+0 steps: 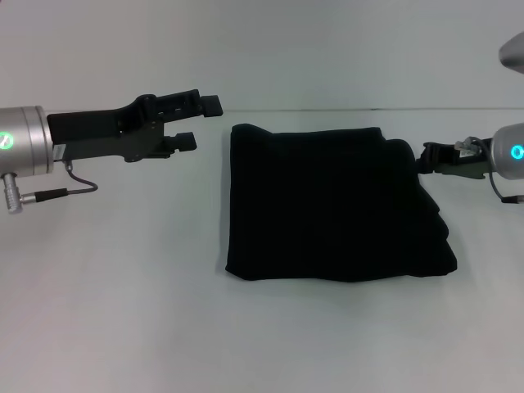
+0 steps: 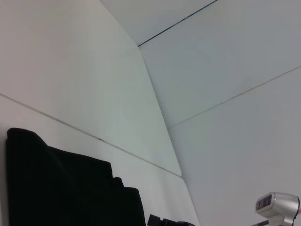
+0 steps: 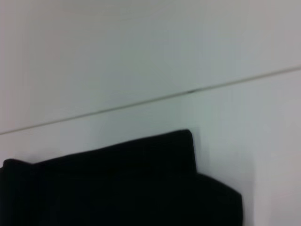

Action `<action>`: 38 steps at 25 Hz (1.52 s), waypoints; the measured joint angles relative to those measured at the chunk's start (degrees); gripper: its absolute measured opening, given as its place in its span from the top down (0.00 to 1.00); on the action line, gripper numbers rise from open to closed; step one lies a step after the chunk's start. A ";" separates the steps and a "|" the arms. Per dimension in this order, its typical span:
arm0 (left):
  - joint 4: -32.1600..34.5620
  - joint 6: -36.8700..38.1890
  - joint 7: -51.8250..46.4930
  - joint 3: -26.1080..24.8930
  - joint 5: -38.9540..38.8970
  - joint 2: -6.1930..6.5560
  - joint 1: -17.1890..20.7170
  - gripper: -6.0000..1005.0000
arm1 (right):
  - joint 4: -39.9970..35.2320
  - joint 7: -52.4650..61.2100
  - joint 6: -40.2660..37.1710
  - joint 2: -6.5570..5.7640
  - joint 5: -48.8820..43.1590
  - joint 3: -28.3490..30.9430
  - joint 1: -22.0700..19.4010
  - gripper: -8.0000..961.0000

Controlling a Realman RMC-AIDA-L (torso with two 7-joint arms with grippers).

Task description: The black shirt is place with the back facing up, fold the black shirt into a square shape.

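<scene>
The black shirt has a rippled side edge and its far corner sits short, so my right gripper needs to grab the shirt's side edge farther down (image 1: 421,177) and pull it toward the wall.
The black shirt (image 1: 336,205) lies folded into a rough square in the middle of the white table, with no lettering showing. My left gripper (image 1: 201,123) is open and empty, held above the table just left of the shirt's far left corner, not touching it. My right gripper (image 1: 435,158) is at the shirt's right edge near its far corner, dark against the fabric. The shirt also shows in the left wrist view (image 2: 70,188) and in the right wrist view (image 3: 122,183). The left wrist view catches the right gripper (image 2: 164,220) beside the shirt's edge.
The white table (image 1: 123,311) spreads around the shirt on all sides. Its far edge meets a pale wall (image 1: 327,49). The right arm's silver wrist (image 1: 512,151) stands at the right border.
</scene>
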 joint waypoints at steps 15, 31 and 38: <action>-0.53 -0.30 0.12 0.00 -0.02 0.17 -0.27 0.04 | -0.69 -3.09 -8.62 -1.28 1.64 4.21 -2.45 0.58; -0.62 -0.93 -0.24 0.00 -0.07 0.13 -0.84 0.04 | 0.06 -3.46 -1.51 2.39 3.83 4.23 -3.21 0.42; -0.69 -1.00 -0.26 0.00 -0.09 0.13 -0.84 0.04 | -0.50 -3.47 -2.57 2.07 4.41 4.06 -3.06 0.43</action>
